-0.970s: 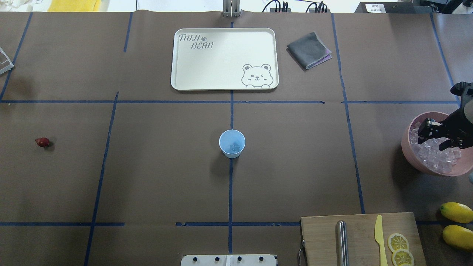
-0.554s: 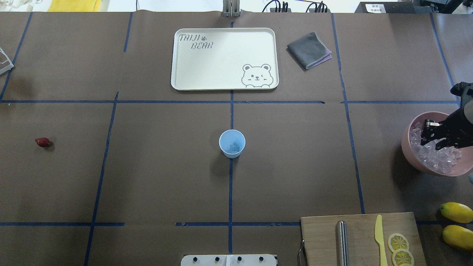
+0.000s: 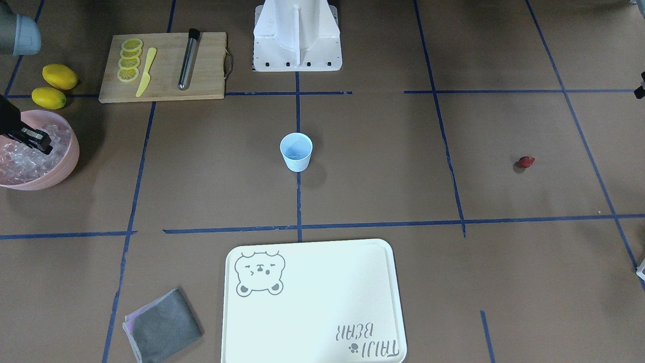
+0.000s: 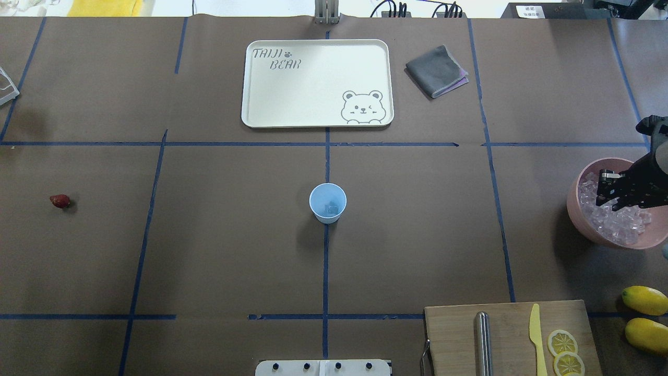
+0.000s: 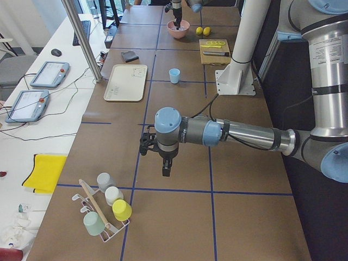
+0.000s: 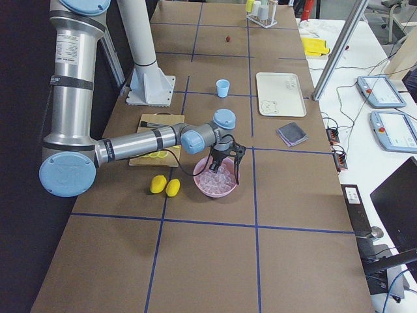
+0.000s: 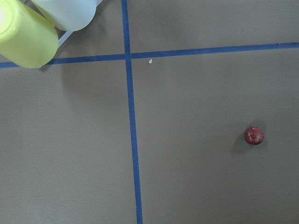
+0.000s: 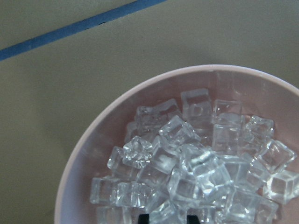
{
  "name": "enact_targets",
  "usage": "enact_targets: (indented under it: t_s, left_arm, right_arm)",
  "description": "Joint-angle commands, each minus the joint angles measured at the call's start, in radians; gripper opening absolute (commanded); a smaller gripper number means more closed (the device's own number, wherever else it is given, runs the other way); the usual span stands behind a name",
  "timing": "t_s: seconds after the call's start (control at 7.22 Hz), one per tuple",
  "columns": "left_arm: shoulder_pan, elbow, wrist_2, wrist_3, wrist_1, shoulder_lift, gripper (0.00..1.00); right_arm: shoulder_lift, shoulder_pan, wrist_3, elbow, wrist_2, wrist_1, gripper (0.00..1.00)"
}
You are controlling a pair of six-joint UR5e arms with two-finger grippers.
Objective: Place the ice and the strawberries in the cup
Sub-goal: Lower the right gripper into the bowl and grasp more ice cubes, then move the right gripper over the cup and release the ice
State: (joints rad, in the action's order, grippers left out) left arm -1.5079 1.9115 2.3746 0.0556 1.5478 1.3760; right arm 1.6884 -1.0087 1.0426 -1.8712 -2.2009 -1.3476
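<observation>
Next, I release the ice cube from my right gripper inside the pale blue cup [image 3: 295,152] that stands on the blue tape line.
The pale blue cup [image 4: 327,202] stands upright at the table's middle, with what looks like an ice cube in it. The ice [image 8: 196,163] is heaped in a pink bowl [image 4: 574,209] at the right edge. My right gripper [image 4: 609,190] is down in the heap. In the right wrist view its fingertips [image 8: 144,218] sit close on either side of one ice cube. The dark red strawberry [image 4: 59,201] lies far left and also shows in the left wrist view [image 7: 254,135]. My left gripper [image 5: 166,171] hangs above the table near it. I cannot tell whether it is open or shut.
A white bear tray [image 4: 250,83] and a grey cloth [image 4: 436,70] lie at the back. A cutting board [image 4: 454,334] with lemon slices, a yellow knife and a metal rod is at front right, beside two lemons [image 4: 644,299]. A cup rack [image 5: 103,212] stands far left.
My right gripper's fingers have drawn closer together. The cup and the strawberry have not moved.
</observation>
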Motion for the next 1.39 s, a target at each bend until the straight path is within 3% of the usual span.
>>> enact_targets:
  t_s: [0.0, 0.28, 0.55, 0.69, 0.83, 0.97, 1.11, 1.25]
  left_arm:
    - [0.000, 0.001, 0.000, 0.001, 0.000, 0.000, 1.00]
    - [0.000, 0.000, 0.000, 0.001, 0.000, -0.002, 1.00]
    - [0.000, 0.009, 0.002, 0.001, 0.000, -0.015, 1.00]
    - [0.000, 0.011, 0.002, 0.001, 0.000, -0.017, 1.00]
    - [0.000, 0.012, 0.002, 0.001, 0.000, -0.020, 1.00]
    - [0.000, 0.011, 0.002, 0.003, 0.000, -0.020, 1.00]
    - [0.000, 0.009, 0.002, 0.001, 0.002, -0.020, 1.00]
    - [0.000, 0.009, 0.000, 0.000, 0.002, -0.020, 1.00]
  right_arm:
    - [0.014, -0.005, 0.000, -0.057, 0.018, 0.004, 0.00]
    - [-0.002, -0.004, 0.005, -0.136, 0.018, -0.005, 0.00]
    - [-0.122, 0.040, 0.081, -0.167, 0.018, -0.005, 0.00]
    - [-0.229, 0.123, 0.235, -0.166, 0.051, -0.008, 0.00]
    - [-0.340, 0.271, 0.392, -0.161, 0.140, -0.012, 0.00]
    - [-0.492, 0.386, 0.521, -0.128, 0.220, -0.089, 0.00]
    - [-0.677, 0.460, 0.609, -0.055, 0.280, -0.196, 0.00]
    - [-0.794, 0.507, 0.678, 0.037, 0.323, -0.211, 0.00]
